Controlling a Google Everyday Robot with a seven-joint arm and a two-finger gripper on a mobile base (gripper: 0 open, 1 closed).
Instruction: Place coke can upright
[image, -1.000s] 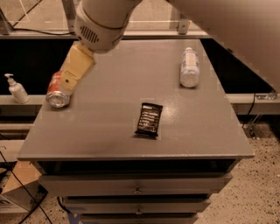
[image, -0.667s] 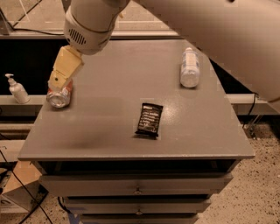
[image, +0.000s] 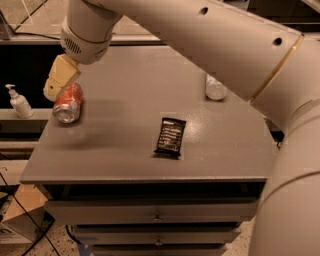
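My gripper will close on the coke can's far end (image: 72, 90), opposite the silver end that faces me.
The coke can (image: 67, 102) is red-orange with a silver end facing me. It lies tilted on its side at the left edge of the grey table (image: 125, 155). My gripper (image: 58, 86), tan coloured, is right above and behind the can's far end, touching or nearly touching it. The big white arm (image: 210, 35) reaches across the top of the view from the right.
A black snack wrapper (image: 170, 137) lies mid-table. A clear plastic bottle (image: 215, 89) lies at the back right, partly hidden by the arm. A pump bottle (image: 20, 102) stands on a shelf left of the table. Drawers (image: 157, 217) sit under the tabletop.
The gripper has swung left, from the can's right to above its far end. The can has stayed in place. The arm now covers more of the bottle.
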